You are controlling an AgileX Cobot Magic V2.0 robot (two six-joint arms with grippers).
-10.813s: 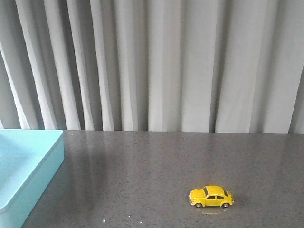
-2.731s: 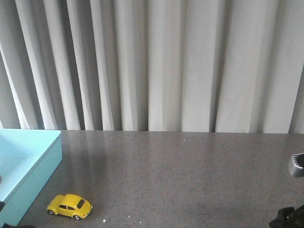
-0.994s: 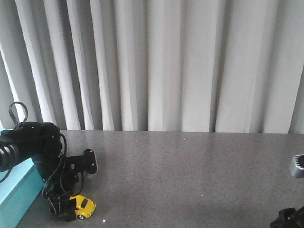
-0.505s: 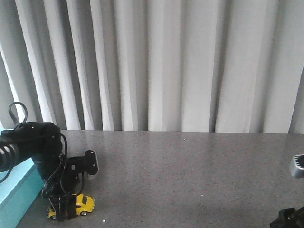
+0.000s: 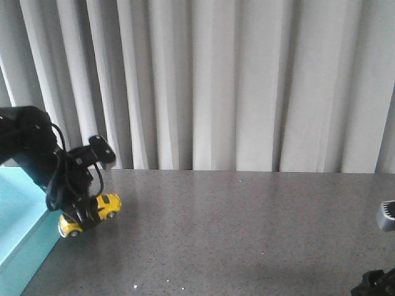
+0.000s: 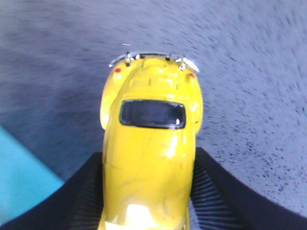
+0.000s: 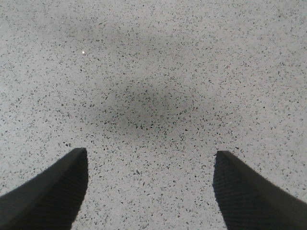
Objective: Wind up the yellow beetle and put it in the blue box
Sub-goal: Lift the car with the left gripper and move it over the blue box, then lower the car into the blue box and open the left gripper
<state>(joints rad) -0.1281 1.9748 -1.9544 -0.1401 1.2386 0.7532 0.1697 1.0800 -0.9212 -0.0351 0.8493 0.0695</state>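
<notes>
I should set the yellow beetle inside the blue box (image 5: 15, 237) with my left gripper, near its side facing the bare table. The beetle is now in the air above the table.
My left gripper (image 5: 85, 217) is shut on the yellow beetle (image 5: 91, 213) and holds it in the air above the table, tilted, just right of the blue box (image 5: 18, 228) at the left edge. In the left wrist view the beetle (image 6: 151, 148) sits between my two black fingers (image 6: 218, 191), its rear window and bumper pointing away, with a corner of the blue box (image 6: 19, 177) beside it. My right gripper (image 7: 151, 184) is open and empty over bare table; only part of that arm (image 5: 379, 280) shows at the front right.
The grey speckled table (image 5: 247, 234) runs from the blue box to the right edge. Pleated grey curtains (image 5: 216, 86) hang right behind the table's far edge.
My left arm has lifted the yellow beetle off the table and carried it up and a little back, beside the box. The right arm has moved into view.
</notes>
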